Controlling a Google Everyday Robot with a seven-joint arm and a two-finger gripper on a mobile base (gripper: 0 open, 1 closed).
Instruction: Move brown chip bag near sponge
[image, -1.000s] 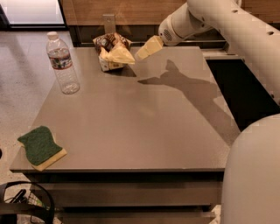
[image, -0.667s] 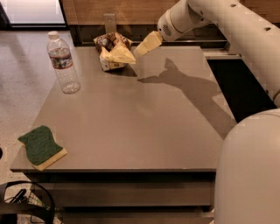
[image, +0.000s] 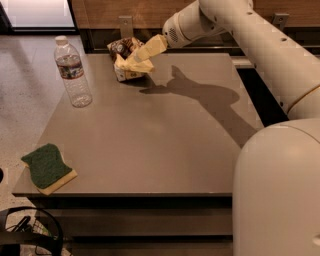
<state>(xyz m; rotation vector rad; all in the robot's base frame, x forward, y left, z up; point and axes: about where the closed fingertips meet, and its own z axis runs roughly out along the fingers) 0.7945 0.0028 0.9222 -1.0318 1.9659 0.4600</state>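
Observation:
The robot's gripper needs to close on the side of the brown chip bag (image: 138, 59) that points away from the clear water bottle.
The brown chip bag (image: 124, 69) sits crumpled at the far edge of the grey table (image: 165, 145), left of centre. My gripper (image: 138, 57) reaches in from the upper right on the white arm, and its pale yellow tip lies over the bag's right side, at or just above it. The sponge (image: 47, 168), green on top with a yellow layer below, lies flat at the table's near left corner, far from the bag.
A clear water bottle (image: 73, 72) stands upright at the table's left side, between the bag and the sponge. My white base (image: 280, 195) fills the lower right. A wooden wall runs behind the table. A dark wire basket (image: 30, 235) shows at the bottom left.
My gripper has moved left and slightly up, from beside the bag's right edge to over the bag. The bag, bottle and sponge have not moved.

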